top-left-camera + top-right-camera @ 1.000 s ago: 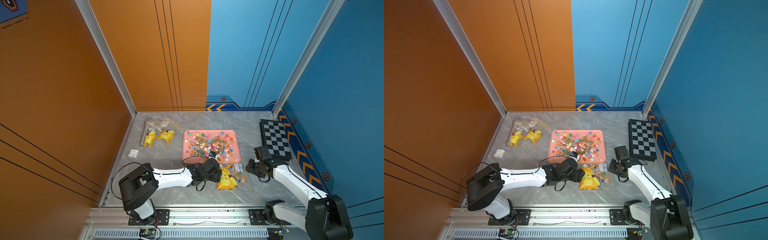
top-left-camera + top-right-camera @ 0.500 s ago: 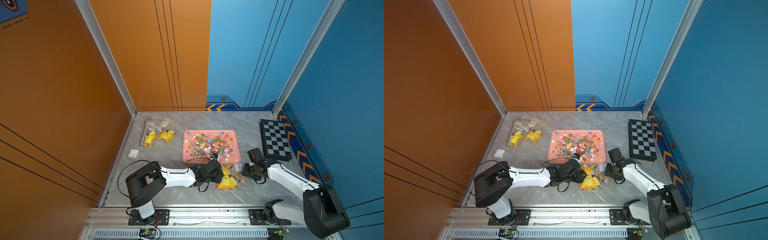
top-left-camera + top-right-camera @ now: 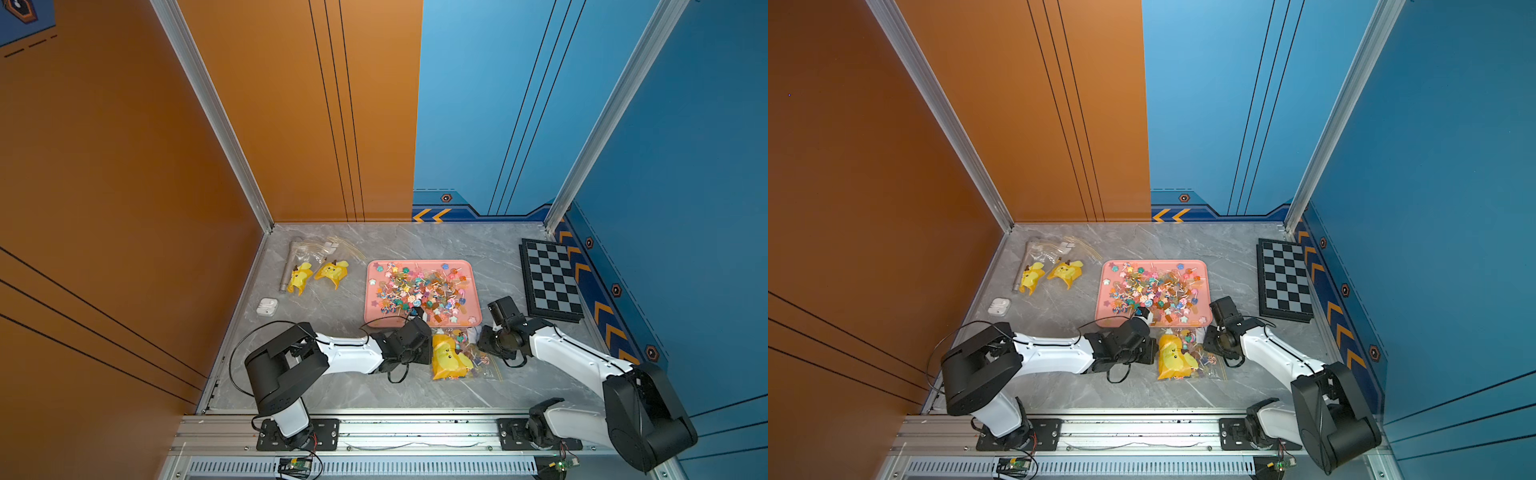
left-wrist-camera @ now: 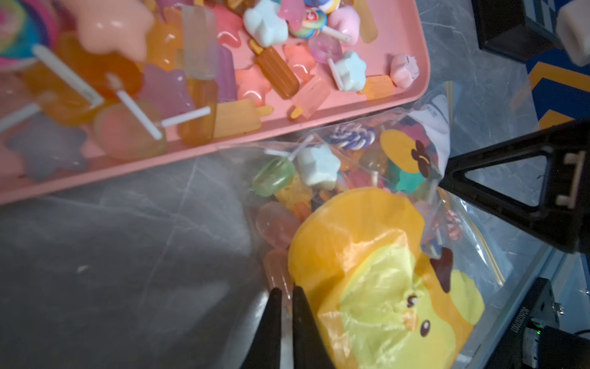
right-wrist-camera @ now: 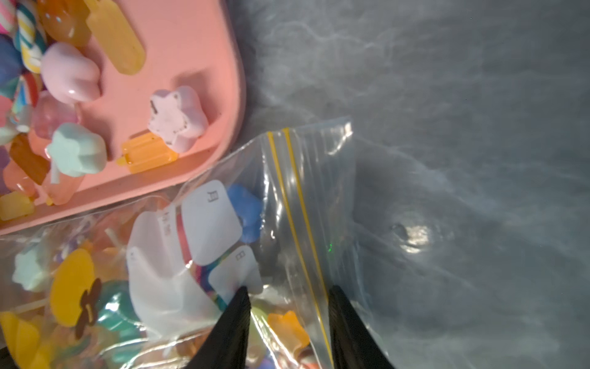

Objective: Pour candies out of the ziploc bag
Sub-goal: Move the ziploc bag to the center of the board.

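Observation:
The ziploc bag's clear edge has my left gripper shut at it, so I should open that gripper and pinch the yellow duck print (image 4: 335, 236) farther in before pulling the bag along.
The ziploc bag (image 3: 451, 358) (image 3: 1177, 359), clear with a yellow duck print, lies flat on the grey table just in front of the pink tray (image 3: 424, 262). Candies (image 3: 419, 291) cover the tray; more candies (image 4: 316, 166) (image 5: 287, 329) are still inside the bag. My left gripper (image 4: 286, 292) (image 3: 430, 352) is shut on the bag's clear edge beside the duck. My right gripper (image 5: 289, 289) (image 3: 482, 343) is open and low over the bag's far end, its fingers either side of the yellow zip lines (image 5: 287, 179).
A chessboard (image 3: 550, 280) lies at the right wall. At the back left are two more yellow duck bags (image 3: 318, 274), a grey rod (image 3: 291, 266) and a white earbud case (image 3: 267, 306). The tray's front rim (image 4: 191, 150) touches the bag.
My left gripper has closed onto the bag's edge. The right arm has swung in leftwards from near the chessboard to the bag's zip end, and its jaws have narrowed a little.

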